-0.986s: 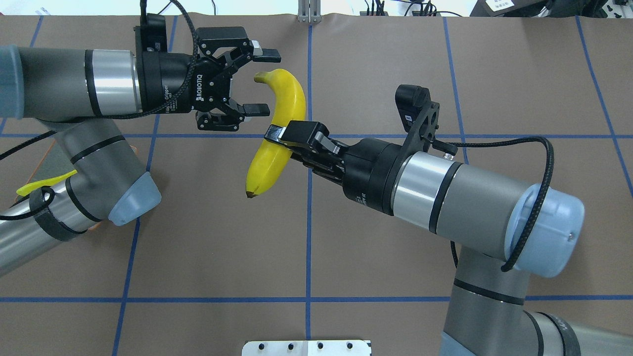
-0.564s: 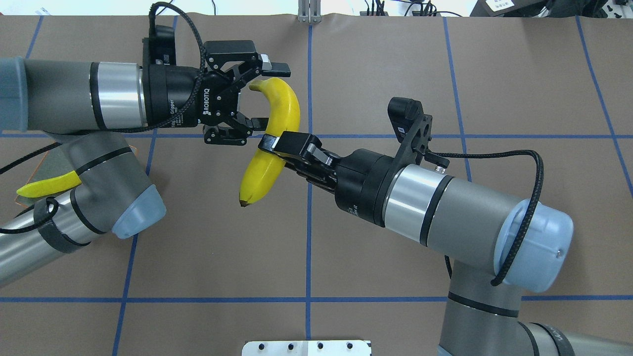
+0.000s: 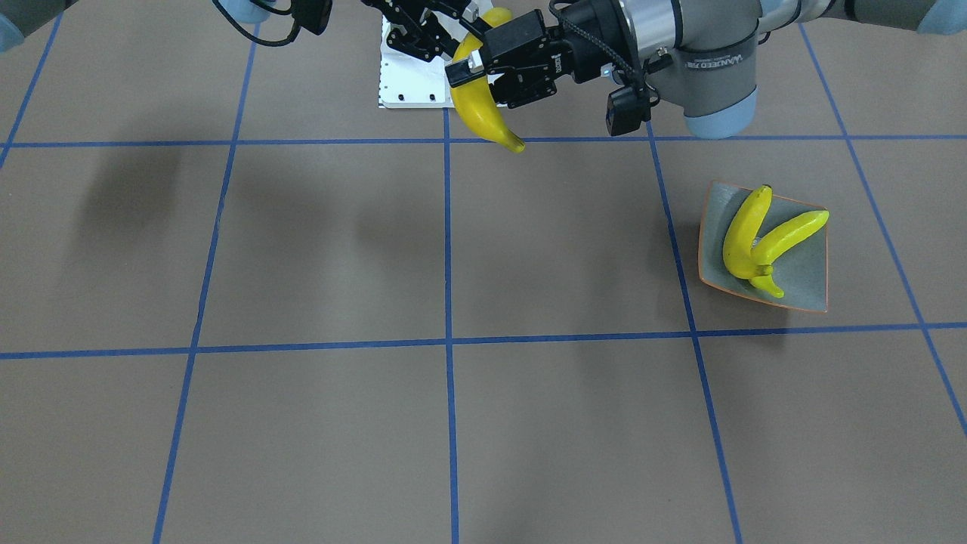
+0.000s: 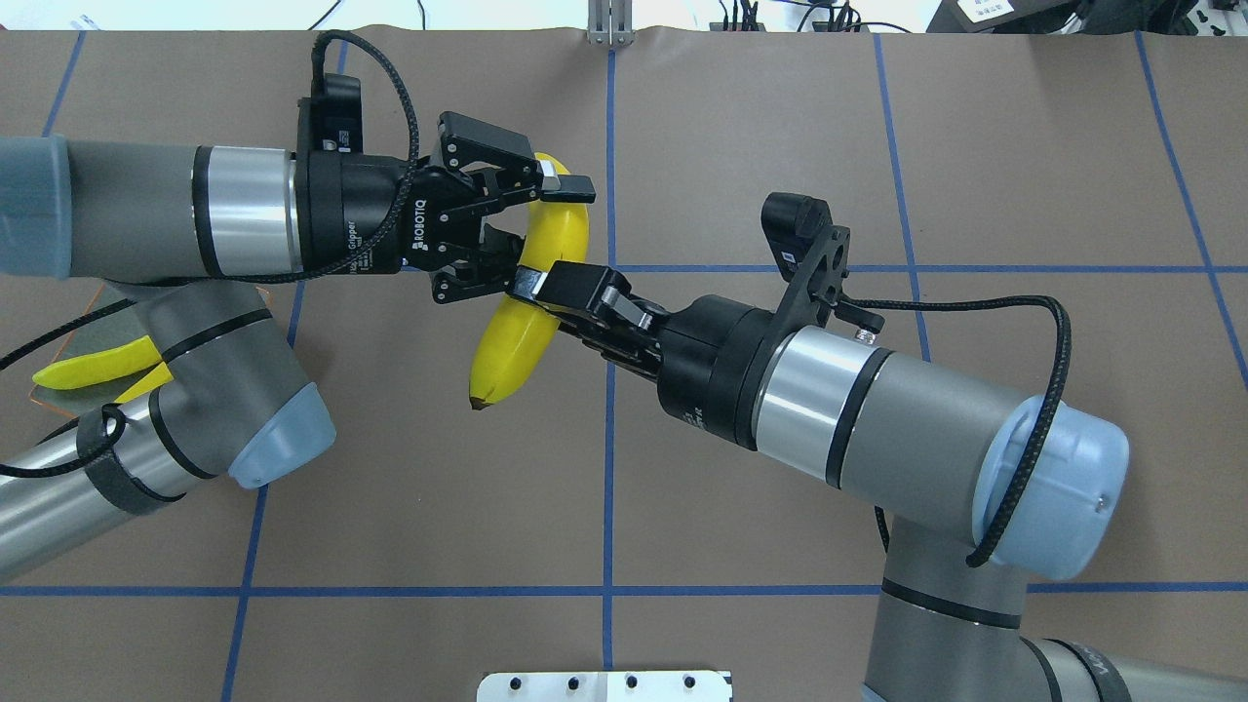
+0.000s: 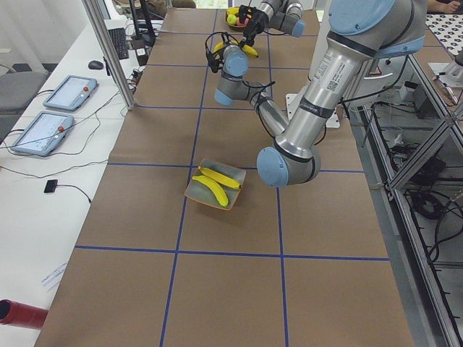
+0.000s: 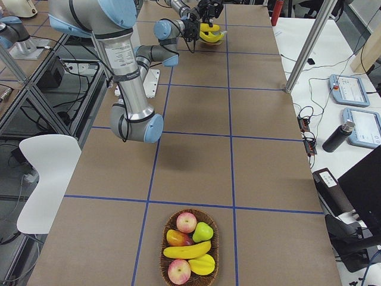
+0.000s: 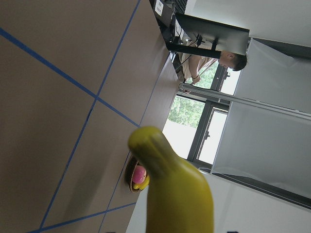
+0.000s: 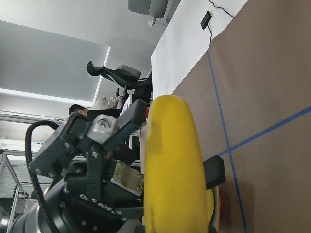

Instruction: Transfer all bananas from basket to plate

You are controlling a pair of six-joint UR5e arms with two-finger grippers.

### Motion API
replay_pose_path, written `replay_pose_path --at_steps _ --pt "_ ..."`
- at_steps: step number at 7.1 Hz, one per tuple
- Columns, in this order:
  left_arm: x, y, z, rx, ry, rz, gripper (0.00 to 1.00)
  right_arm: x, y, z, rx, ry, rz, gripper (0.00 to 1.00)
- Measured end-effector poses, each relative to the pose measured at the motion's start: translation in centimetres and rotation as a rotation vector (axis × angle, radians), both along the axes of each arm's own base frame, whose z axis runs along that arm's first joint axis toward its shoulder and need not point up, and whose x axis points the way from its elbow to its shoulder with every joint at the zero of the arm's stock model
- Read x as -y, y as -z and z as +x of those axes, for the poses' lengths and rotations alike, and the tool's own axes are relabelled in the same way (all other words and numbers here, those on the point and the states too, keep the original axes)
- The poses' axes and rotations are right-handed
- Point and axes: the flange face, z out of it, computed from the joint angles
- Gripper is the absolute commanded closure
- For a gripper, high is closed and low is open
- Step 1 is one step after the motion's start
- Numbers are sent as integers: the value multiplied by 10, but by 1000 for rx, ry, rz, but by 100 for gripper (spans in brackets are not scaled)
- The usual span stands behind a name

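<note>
The robot's left gripper will release the yellow banana against the two crossed bananas on the grey-blue plate (image 3: 758,237).
One yellow banana (image 4: 522,327) hangs in mid-air between both grippers. My right gripper (image 4: 538,285) is shut on its middle. My left gripper (image 4: 538,222) has a finger on each side of its upper end and is closing on it; the front view shows this too (image 3: 489,81). The same banana fills both wrist views (image 7: 175,194) (image 8: 170,165). The grey-blue plate (image 3: 802,276) lies at the table's left end with two bananas (image 3: 744,234) crossed on it. The basket (image 6: 215,238) at the right end holds one banana (image 6: 187,250).
The basket also holds apples (image 6: 186,222) and other fruit. My left arm's elbow (image 4: 224,390) hangs over the plate, whose edge (image 4: 107,302) just shows. A white mount plate (image 4: 604,685) sits at the near table edge. Tablets lie on a side bench (image 6: 348,89).
My left gripper has moved right and nearer onto the banana's upper end, and its fingers are narrowing onto it. My right gripper has shifted slightly left, still holding the banana.
</note>
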Motion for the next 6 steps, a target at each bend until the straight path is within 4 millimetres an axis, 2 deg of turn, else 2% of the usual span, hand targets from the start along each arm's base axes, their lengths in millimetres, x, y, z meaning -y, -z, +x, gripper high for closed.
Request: replay_pose_path --at_steps 2,4,5,6 --pt "0 -3 0 1 -1 0 100 -2 3 3 -14 -12 41 0" --pt "0 -7 0 9 2 3 100 1 6 20 -15 -24 74 0" --pt "1 -12 -1 20 6 6 100 15 0 32 -46 -30 83 0" --pt "2 -25 -2 45 19 17 100 38 -13 46 -119 -36 72 0"
